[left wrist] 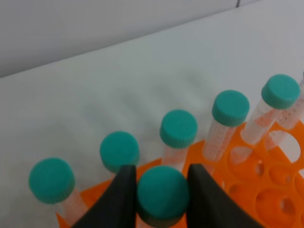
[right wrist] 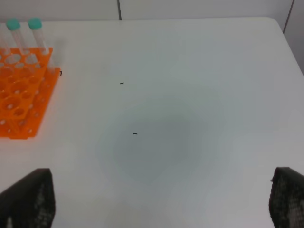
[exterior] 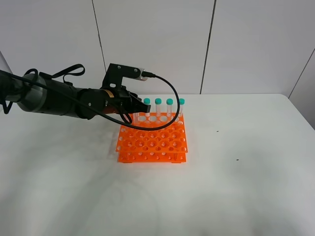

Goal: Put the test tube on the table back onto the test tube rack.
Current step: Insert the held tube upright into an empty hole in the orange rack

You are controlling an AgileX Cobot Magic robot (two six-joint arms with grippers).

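Observation:
Next, I let go of the test tube with my left gripper in the rack hole (exterior: 137, 123) just in front of the back row. The tube now stands upright at the rack.
My left gripper (left wrist: 163, 199) is shut on the teal cap of the test tube (left wrist: 163, 192), which stands upright at the orange test tube rack (left wrist: 266, 190), just in front of its back row. How deep it sits is hidden. Several other teal-capped tubes (left wrist: 178, 128) fill that back row. From above, the left gripper (exterior: 129, 114) hovers over the rack's (exterior: 152, 140) back left corner and covers the held tube. My right gripper (right wrist: 161, 204) is open over bare white table (right wrist: 190, 118), well to the right of the rack (right wrist: 19, 95).
Teal-capped tubes (exterior: 169, 102) stand along the rack's far edge. A black cable (exterior: 170, 88) loops from the left wrist over them. Two small dark specks (right wrist: 135, 133) mark the table (exterior: 236, 187) right of the rack. A panelled wall rises behind.

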